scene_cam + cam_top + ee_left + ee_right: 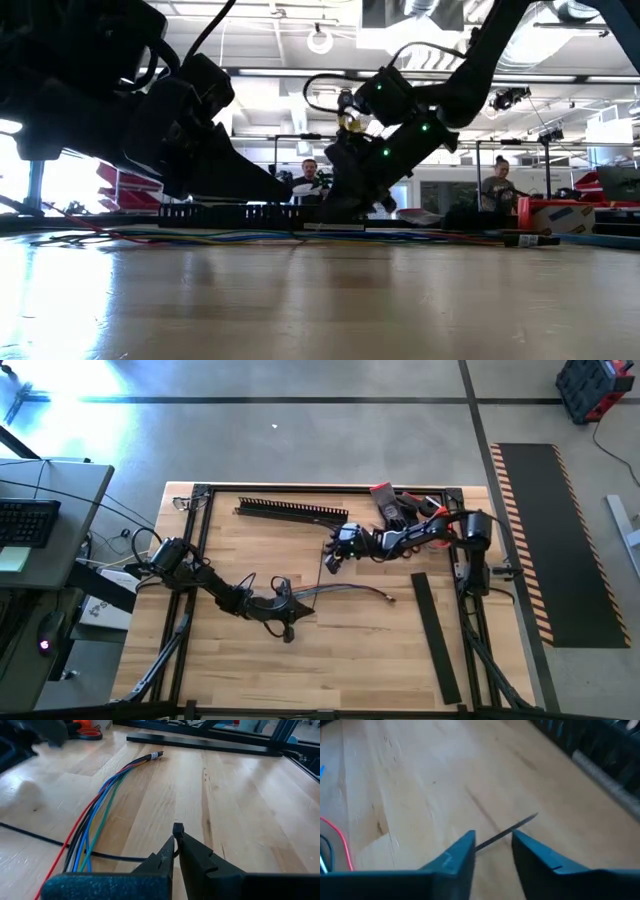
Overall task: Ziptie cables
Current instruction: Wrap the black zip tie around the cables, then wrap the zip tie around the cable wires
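Observation:
The zip tie's loose end slants from my right gripper toward the duct, so I need to grip it again straight and turn it toward my left gripper [178, 829].
The cables [345, 590] are a bunch of thin red, blue, green and black wires lying flat on the wooden table, bound at their right end [156, 755]. They also show in the low view, cables [250, 238]. My left gripper [303, 610] [176, 832] is shut, low over the table just on the near side of the cables. My right gripper [328, 557] [492, 837] is above the table on the far side of the cables. A thin black zip tie [520, 824] [321, 575] shows just beyond its open fingers. My right gripper has its two fingers open by the zip tie and does not hold it. The tie comes out beside one finger [470, 845] and runs forward past the tips to its free end [536, 815], clear of the table. The finger hides part of the tie but does not grip it, and the tips stand a little apart.
A long black comb-toothed duct [290, 512] lies along the far edge. A flat black strip [437, 635] lies at the right. Red-handled tools [385, 495] sit in the far right corner. A black metal frame [200, 540] rims the table. Two people [312, 178] [497, 182] are in the room behind.

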### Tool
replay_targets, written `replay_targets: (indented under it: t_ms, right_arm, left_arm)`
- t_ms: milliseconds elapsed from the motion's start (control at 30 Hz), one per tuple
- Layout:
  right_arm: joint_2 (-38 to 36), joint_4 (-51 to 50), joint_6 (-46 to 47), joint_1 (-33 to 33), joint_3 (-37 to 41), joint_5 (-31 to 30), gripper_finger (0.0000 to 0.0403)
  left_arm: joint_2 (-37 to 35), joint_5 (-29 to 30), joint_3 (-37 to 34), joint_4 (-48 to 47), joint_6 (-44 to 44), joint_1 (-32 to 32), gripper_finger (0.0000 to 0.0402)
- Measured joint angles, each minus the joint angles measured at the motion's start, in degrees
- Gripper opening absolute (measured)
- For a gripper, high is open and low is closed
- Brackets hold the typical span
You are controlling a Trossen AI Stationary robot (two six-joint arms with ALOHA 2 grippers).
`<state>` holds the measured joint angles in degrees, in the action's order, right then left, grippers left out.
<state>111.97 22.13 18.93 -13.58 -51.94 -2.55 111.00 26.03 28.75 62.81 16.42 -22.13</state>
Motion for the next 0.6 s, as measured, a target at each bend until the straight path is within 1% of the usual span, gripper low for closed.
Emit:
replay_targets:
  t_ms: [100, 200, 267, 333, 400, 467, 600]
  right_arm:
    - [-0.17, 0.65, -1.03, -1.23, -0.04, 1.08, 0.0164]
    - [1.64, 2.23, 0.8, -2.86, -0.07, 4.95, 0.0207]
    - [3.73, 4.59, 2.4, -3.6, -0.04, 8.13, 0.0229]
    - [5.49, 7.73, 3.74, -3.94, -0.11, 10.7, 0.0241]
    - [6.75, 9.92, 4.14, -3.89, -0.17, 12.23, 0.0244]
    - [7.03, 10.31, 4.22, -3.42, -0.2, 12.68, 0.0238]
    - [7.14, 9.83, 3.08, -2.14, -0.26, 13.59, 0.0195]
  left_arm:
    - [0.0, -0.23, -0.02, -0.02, -0.02, 0.0, 0.0]
    - [0.0, -0.36, -0.02, -0.04, -0.02, 0.0, 0.0]
    - [0.0, -0.36, -0.02, -0.16, -0.02, 0.0, 0.0]
    - [0.0, -0.43, -0.04, -0.37, -0.04, 0.0, 0.0]
    - [0.02, -0.44, -0.03, -0.42, -0.04, 0.0, 0.0]
    - [0.02, -0.45, 0.0, -0.57, -0.04, -0.01, 0.0]
    - [0.02, -0.43, -0.04, -0.46, -0.04, 0.0, 0.0]
